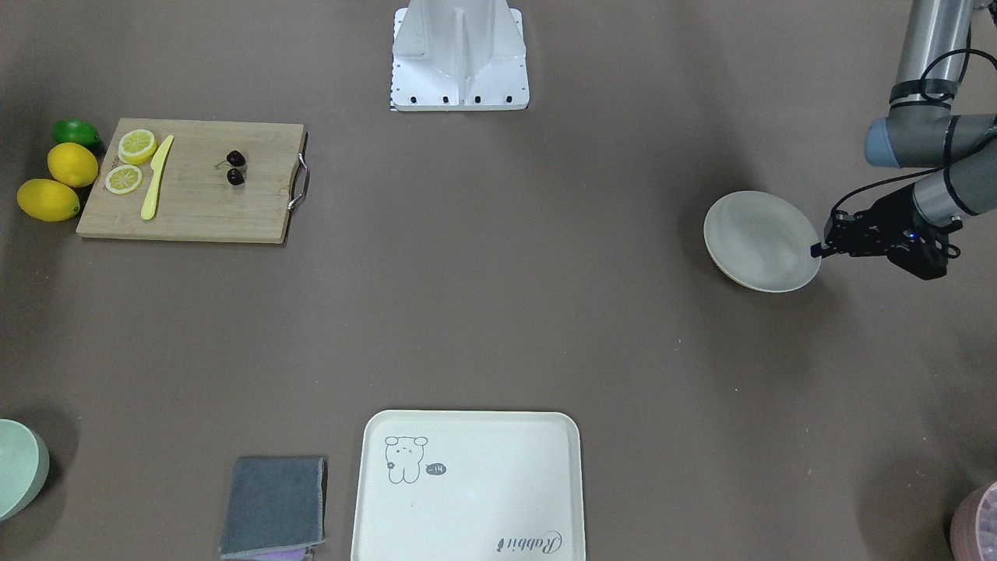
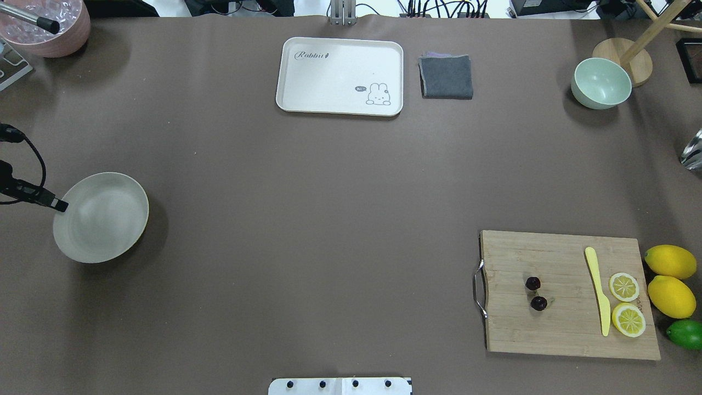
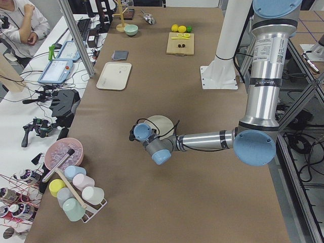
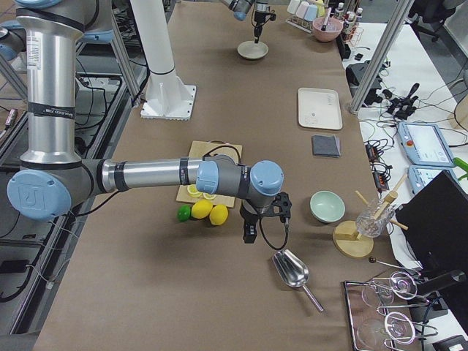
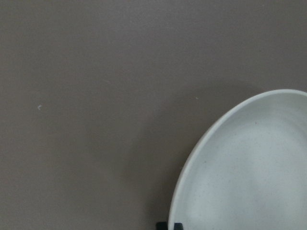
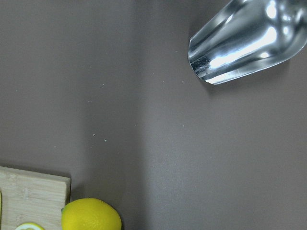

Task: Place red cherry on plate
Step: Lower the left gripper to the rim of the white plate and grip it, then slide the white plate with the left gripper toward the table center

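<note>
Next, I let go of the plate with my left gripper on the bare table [image 1: 465, 235] between the white base and the cream tray.
The red cherry [image 1: 235, 167] [image 2: 535, 293] is a pair of small dark fruits lying mid-way along a wooden cutting board [image 2: 559, 329]. Far across the table is the round off-white plate [image 1: 759, 241] [image 2: 101, 216], which looks slightly tilted. My left gripper [image 1: 816, 250] [image 2: 60, 207] has its fingertips together on the plate's outer rim; the left wrist view shows that rim [image 5: 192, 163] right at the tips. My right gripper [image 4: 248, 235] hangs open over bare table beyond the lemons.
Two lemons [image 2: 670, 262], a lime [image 2: 685, 333], lemon slices [image 2: 625, 286] and a yellow knife [image 2: 599, 291] crowd the board's outer end. A metal scoop [image 6: 249, 38] lies near the right gripper. At the far edge are a cream tray [image 2: 329, 71], grey cloth [image 2: 446, 77] and green bowl [image 2: 600, 82].
</note>
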`<state>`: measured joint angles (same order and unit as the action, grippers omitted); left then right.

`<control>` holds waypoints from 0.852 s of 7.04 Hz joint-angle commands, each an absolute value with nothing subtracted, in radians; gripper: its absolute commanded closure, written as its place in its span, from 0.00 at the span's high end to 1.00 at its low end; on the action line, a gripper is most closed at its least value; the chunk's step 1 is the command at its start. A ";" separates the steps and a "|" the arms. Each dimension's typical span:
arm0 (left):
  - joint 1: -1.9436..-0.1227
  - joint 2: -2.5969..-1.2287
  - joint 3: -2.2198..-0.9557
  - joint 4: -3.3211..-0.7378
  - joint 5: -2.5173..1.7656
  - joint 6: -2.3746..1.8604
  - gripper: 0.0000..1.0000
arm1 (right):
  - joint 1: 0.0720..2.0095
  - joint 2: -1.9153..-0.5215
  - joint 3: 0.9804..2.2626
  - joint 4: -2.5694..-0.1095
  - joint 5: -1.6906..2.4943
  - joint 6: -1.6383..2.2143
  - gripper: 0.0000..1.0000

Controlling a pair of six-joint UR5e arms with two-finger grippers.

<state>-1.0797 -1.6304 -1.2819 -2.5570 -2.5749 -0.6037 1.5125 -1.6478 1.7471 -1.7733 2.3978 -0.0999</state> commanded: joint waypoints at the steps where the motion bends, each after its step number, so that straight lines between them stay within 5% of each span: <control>1: -1.113 -1.672 -1.304 -2.522 -2.673 -0.691 0.00 | 1.513 -1.647 1.747 -1.773 2.404 -0.100 1.00; 6: -1.088 -2.038 -1.517 -2.176 -2.671 -1.131 0.00 | 1.513 -1.632 1.747 -1.773 2.427 -0.062 1.00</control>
